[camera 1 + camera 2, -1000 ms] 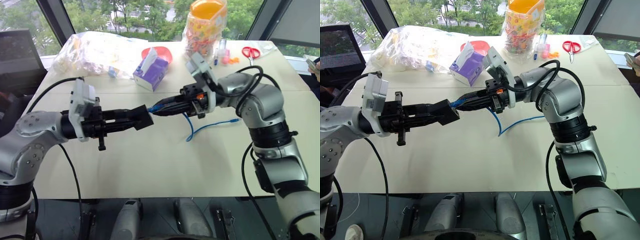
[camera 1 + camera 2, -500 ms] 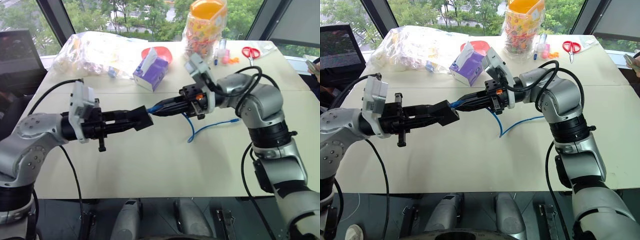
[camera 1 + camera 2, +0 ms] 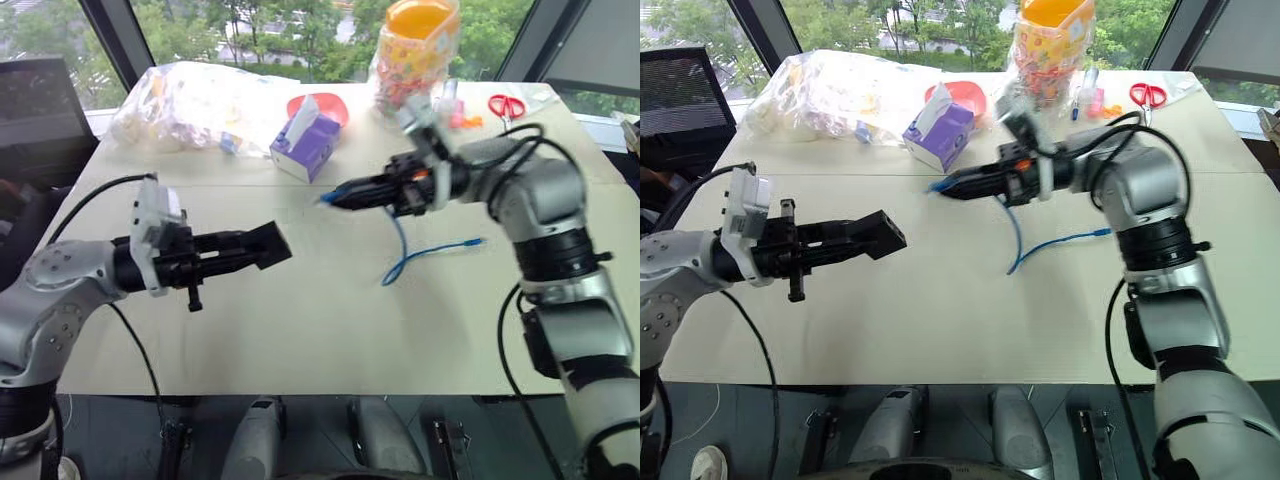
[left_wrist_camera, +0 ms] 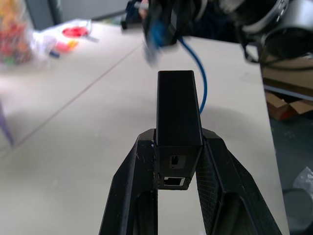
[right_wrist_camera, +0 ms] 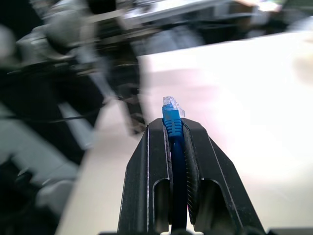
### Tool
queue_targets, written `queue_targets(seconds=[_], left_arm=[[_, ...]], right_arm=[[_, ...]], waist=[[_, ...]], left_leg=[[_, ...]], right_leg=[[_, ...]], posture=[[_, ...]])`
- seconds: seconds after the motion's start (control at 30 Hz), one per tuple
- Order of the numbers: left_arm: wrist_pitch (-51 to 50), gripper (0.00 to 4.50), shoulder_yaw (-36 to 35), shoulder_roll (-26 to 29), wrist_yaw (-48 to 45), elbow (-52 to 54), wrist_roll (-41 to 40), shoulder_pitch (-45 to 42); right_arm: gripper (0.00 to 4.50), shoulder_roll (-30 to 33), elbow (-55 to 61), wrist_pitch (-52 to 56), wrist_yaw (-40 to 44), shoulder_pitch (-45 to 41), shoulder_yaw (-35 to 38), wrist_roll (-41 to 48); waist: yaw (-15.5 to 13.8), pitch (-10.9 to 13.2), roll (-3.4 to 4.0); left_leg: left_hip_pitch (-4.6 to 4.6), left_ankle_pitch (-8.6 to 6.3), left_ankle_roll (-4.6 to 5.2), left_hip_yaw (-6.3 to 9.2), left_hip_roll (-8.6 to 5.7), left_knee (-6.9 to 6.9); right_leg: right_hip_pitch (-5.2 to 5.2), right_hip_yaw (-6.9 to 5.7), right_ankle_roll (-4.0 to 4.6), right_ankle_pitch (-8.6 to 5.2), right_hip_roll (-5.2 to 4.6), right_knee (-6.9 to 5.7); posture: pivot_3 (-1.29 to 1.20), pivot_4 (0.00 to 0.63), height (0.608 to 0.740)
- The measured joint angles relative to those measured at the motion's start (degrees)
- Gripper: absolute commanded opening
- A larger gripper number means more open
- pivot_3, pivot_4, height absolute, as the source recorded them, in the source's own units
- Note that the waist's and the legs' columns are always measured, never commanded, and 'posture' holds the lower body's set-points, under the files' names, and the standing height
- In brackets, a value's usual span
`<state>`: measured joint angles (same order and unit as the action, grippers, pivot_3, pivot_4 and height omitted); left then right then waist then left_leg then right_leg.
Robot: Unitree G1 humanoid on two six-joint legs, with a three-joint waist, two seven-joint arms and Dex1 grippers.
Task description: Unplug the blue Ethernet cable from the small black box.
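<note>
Next, my left gripper sets the small black box, now held level above the table, down on the bare table (image 3: 320,243) in front of the tissue box.
The small black box (image 3: 270,244) is held level above the table, with my left gripper (image 3: 258,250) shut on it; in the left wrist view the box (image 4: 178,110) sits between both fingers, its port end facing the camera. My right gripper (image 3: 345,193) is shut on the blue Ethernet cable (image 3: 400,235) just behind its clear plug (image 5: 171,104), which is free in the air. A clear gap separates plug and box. The rest of the cable hangs to the table (image 3: 300,330), where its far plug (image 3: 476,241) lies.
At the back of the table stand a purple-and-white tissue box (image 3: 305,148), a red bowl (image 3: 322,104), a crumpled plastic bag (image 3: 185,100) and a jar of sweets with an orange lid (image 3: 415,55). Red scissors (image 3: 503,103) lie far right.
The plug has come out of the black box. My right gripper has pulled away to the right with the cable, opening a gap. The left gripper with the box has also pulled away, to the left.
</note>
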<state>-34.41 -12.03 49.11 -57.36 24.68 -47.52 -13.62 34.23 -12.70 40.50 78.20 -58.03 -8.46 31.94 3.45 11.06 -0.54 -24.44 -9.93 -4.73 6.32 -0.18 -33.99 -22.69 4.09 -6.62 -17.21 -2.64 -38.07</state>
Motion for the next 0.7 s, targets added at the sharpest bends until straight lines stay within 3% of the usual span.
queue_targets(seconds=[0.27,0.37,0.53,0.7], left_arm=[[-0.20,0.47,0.00,-0.01,0.11,0.29,-0.08,-0.64],[0.72,0.47,0.44,-0.66,1.22,-0.25,2.28,-1.58],[6.19,0.47,6.81,-5.94,6.60,-6.40,13.26,-6.02],[11.55,0.47,11.44,-10.54,8.31,-13.56,20.66,-8.87]], right_arm=[[0.04,-2.01,1.00,-0.36,-0.59,-0.72,0.14,-0.42],[0.04,-2.00,-3.15,-5.70,-2.55,-0.84,-0.38,-4.89],[0.04,-5.53,-19.66,-24.10,-16.90,0.27,-4.37,-21.09],[0.04,-10.43,-32.96,-33.00,-28.21,1.32,-4.63,-27.83]], waist=[[0.42,0.01,0.01],[0.21,0.00,0.00],[0.22,-0.01,0.00],[0.49,0.00,-0.01]], left_leg=[[0.01,0.00,0.00,-0.01,0.02,0.03],[0.03,0.00,0.00,0.00,0.02,-0.01],[0.04,0.01,0.00,-0.03,0.00,-0.06],[-0.01,0.01,0.00,-0.03,0.00,0.06]], right_leg=[[-0.01,0.01,0.00,0.00,0.01,-0.01],[0.03,0.00,0.00,0.00,0.02,-0.01],[0.04,0.02,-0.01,0.01,0.02,-0.01],[-0.05,0.02,-0.02,0.02,0.02,-0.04]], posture=[[0.00,0.150,0.740],[0.00,0.150,0.740],[0.00,0.150,0.740],[0.00,0.150,0.740]])
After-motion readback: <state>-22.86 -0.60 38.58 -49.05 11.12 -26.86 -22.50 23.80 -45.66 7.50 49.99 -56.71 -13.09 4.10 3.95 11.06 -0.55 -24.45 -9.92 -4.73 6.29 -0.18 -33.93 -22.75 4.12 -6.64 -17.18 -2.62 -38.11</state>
